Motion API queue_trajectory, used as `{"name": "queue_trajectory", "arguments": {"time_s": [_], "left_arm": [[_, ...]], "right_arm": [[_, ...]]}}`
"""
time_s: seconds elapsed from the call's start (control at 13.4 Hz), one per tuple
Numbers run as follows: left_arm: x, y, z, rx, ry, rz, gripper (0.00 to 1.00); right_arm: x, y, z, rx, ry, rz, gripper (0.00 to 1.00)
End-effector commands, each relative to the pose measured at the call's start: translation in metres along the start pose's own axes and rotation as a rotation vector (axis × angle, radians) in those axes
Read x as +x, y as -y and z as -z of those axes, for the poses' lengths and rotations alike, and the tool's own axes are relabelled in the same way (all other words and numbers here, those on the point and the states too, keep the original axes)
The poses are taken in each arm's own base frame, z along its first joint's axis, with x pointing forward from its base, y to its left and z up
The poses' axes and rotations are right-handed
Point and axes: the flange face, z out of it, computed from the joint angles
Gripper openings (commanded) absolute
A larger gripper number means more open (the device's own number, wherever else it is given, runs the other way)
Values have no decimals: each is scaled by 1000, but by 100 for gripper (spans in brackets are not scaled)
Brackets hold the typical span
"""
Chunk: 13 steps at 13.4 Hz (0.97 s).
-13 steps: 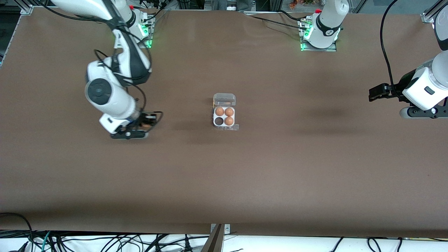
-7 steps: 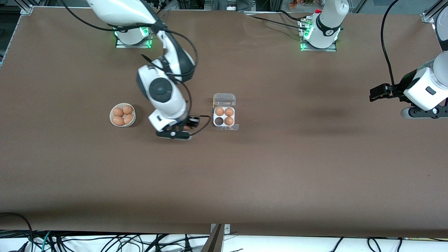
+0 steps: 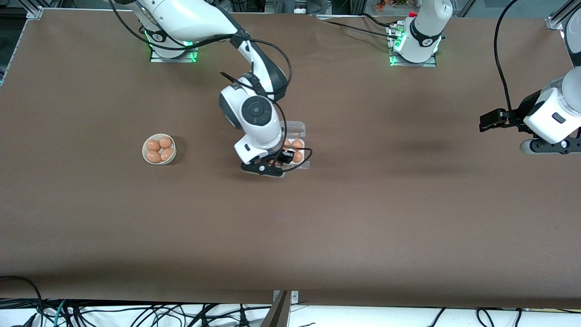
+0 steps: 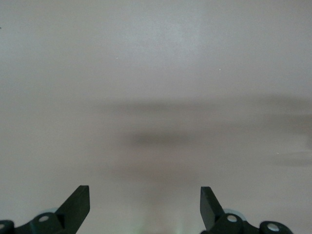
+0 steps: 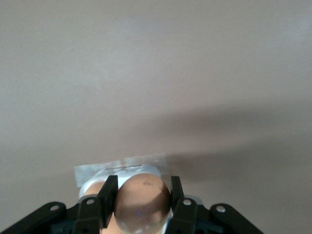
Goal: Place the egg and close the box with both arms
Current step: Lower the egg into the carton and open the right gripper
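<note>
I will use my right gripper to set the egg down in the tray's cell [image 3: 285, 157] [image 5: 143, 187] farthest from the clear lid, on the bowl's side.
My right gripper [image 3: 278, 161] is shut on an orange-brown egg [image 5: 142, 201] and hangs over the box [image 3: 303, 166], a white four-cell tray with its clear lid [image 3: 296, 128] open. The arm hides most of the tray; two eggs [image 3: 297, 156] in it show clearly. In the right wrist view the held egg sits between the fingers [image 5: 108, 195], with the tray's rim [image 5: 122, 168] just under it. My left gripper [image 3: 490, 121] is open and empty, held above the table at the left arm's end, where that arm waits. Its fingertips [image 4: 78, 201] show over bare table.
A round white bowl [image 3: 159, 149] with several more eggs stands toward the right arm's end of the table, about level with the box. The brown table top [image 3: 317, 236] stretches all around.
My right arm has swung from the bowl across to the box, carrying the egg. The bowl came into view as it left. The left arm has stayed still.
</note>
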Motion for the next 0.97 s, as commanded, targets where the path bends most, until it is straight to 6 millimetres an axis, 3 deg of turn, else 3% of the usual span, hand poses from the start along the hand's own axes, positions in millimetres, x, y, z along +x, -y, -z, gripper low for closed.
{"name": "queue_trajectory", "arguments": {"time_s": [0.0,0.45,0.9], "left_arm": [[3,1,4,-20,-2,-24,100],[3,1,4,-20,-2,-24,100],[3,-6,4,-19,-2,-34,100]], "right_arm": [[-11,16,2,13,-7,3,12],[-30,22,-34,-29,21,54,12],[-32,21,-46,-39,27,58,17]]}}
